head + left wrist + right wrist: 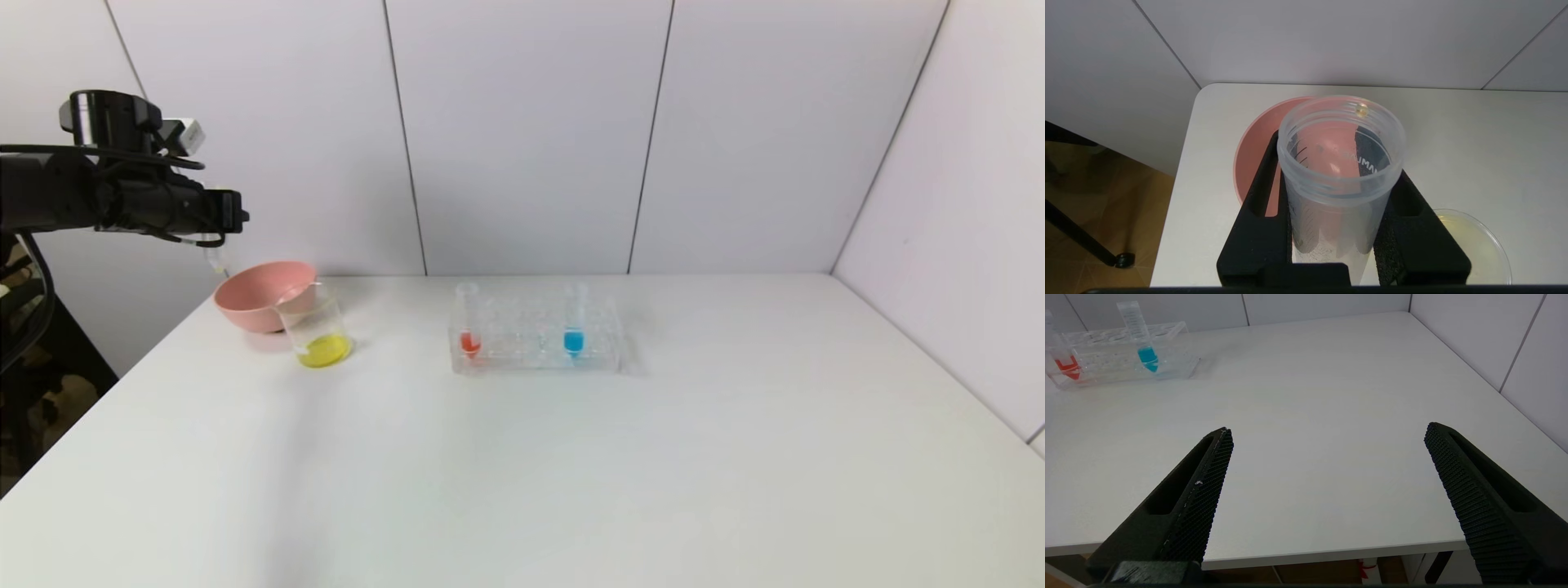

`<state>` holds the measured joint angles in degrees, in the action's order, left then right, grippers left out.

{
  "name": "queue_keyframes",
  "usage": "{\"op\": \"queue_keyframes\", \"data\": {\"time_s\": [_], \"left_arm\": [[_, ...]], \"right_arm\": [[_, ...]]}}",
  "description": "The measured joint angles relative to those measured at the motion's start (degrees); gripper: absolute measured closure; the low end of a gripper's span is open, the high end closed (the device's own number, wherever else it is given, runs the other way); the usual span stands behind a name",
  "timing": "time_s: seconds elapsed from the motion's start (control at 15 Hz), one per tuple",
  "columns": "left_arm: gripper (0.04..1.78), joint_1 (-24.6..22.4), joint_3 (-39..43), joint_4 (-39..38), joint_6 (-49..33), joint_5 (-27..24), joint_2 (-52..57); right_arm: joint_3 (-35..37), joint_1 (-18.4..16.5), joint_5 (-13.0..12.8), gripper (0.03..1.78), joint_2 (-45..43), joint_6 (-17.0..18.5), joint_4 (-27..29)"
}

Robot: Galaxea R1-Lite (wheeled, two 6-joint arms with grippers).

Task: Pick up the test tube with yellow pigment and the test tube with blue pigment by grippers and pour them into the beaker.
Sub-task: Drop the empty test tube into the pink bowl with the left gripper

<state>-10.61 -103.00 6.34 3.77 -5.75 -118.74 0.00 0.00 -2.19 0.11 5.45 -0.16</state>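
Note:
The robot's left gripper will release the drained yellow test tube inside the pink bowl (275,291) (1310,174) behind the beaker.
My left gripper (227,214) is raised above the table's far left corner and shut on the test tube with yellow pigment (216,261), which hangs mouth-up and looks drained. In the left wrist view the gripper (1327,163) clamps this clear tube (1339,192), with one yellow drop at its rim, over the pink bowl (1251,163). The beaker (321,331) holds yellow liquid beside the bowl; its rim shows in the left wrist view (1478,245). The test tube with blue pigment (574,327) stands in the rack (535,347), also seen from the right wrist (1143,339). My right gripper (1327,437) is open and empty at the table's front edge.
The pink bowl (257,294) sits behind the beaker at the far left. A red-tipped tube (469,327) stands at the rack's left end. White wall panels close off the back and right. The table edge drops off at the left, under my left arm.

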Motion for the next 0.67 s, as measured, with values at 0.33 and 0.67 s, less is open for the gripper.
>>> {"op": "queue_keyframes", "data": {"time_s": [0.33,0.67], "left_arm": [[1.27,-0.9,0.2,-2.7,0.4,-0.1,-3.1],[1.27,-1.0,0.4,-4.6,0.7,-0.2,-6.2]], "right_arm": [[0.0,0.0,0.0,0.10,0.0,0.0,0.0],[0.0,0.0,0.0,0.10,0.0,0.0,0.0]]}}
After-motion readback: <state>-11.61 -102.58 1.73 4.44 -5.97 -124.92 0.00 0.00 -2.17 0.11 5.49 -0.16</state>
